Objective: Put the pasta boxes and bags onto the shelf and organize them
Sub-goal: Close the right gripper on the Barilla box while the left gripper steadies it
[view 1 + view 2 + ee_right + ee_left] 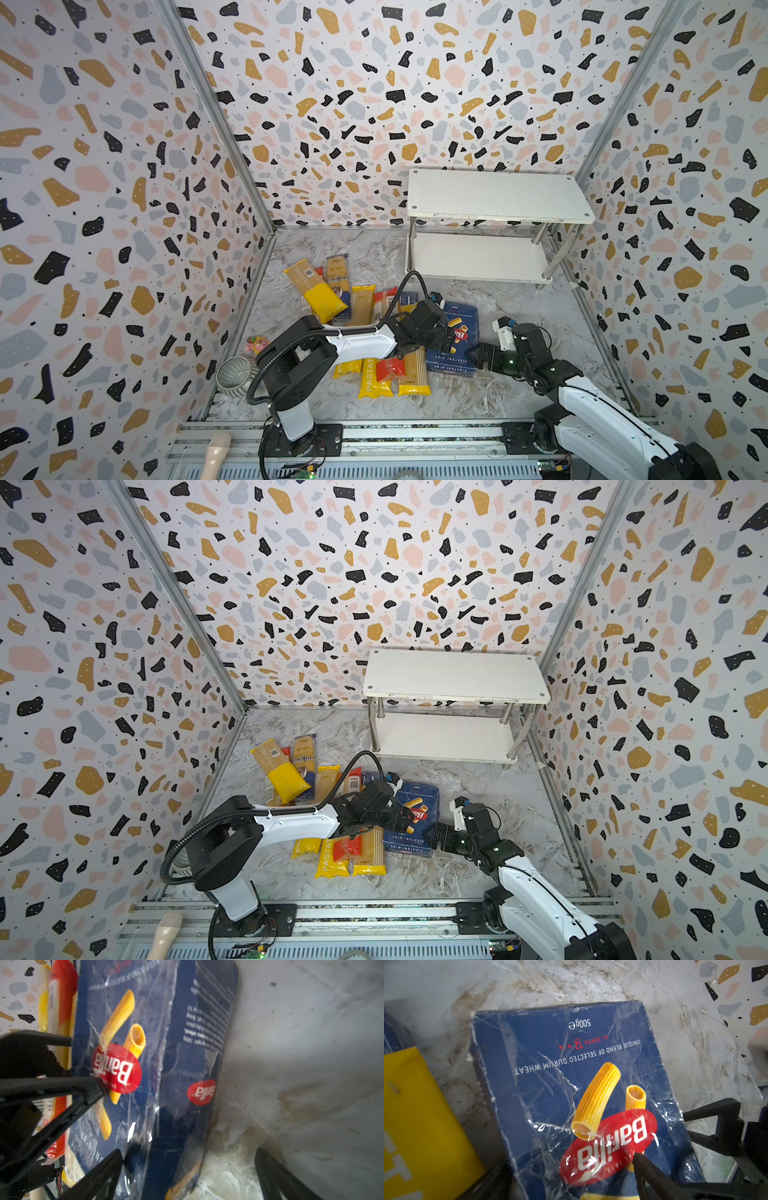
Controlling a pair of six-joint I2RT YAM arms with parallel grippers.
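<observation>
I should close my right gripper on the small red logo (478,343) (201,1092) that sits on the narrow side of the wide blue Barilla pasta box.
The wide blue Barilla pasta box (459,316) (419,798) lies on the marble floor beside the pile of bags (374,378) (332,862). My left gripper (451,338) (409,818) (569,1163) is open over it. One of its fingers (645,1169) rests on the box face (560,1064) by the red logo, and the other sits beside the box's edge. My right gripper (478,353) (440,833) (189,1152) is open and straddles the near corner of the box (145,1064). The white two-tier shelf (498,195) (457,675) stands bare at the back right. A narrow blue box (409,297) peeks out behind the left arm.
More yellow bags (322,297) are heaped at the left behind the left arm. A striped cup (232,376) and a small pink toy (257,344) sit by the left wall. A beige handle (216,453) lies on the front rail. Patterned walls enclose three sides.
</observation>
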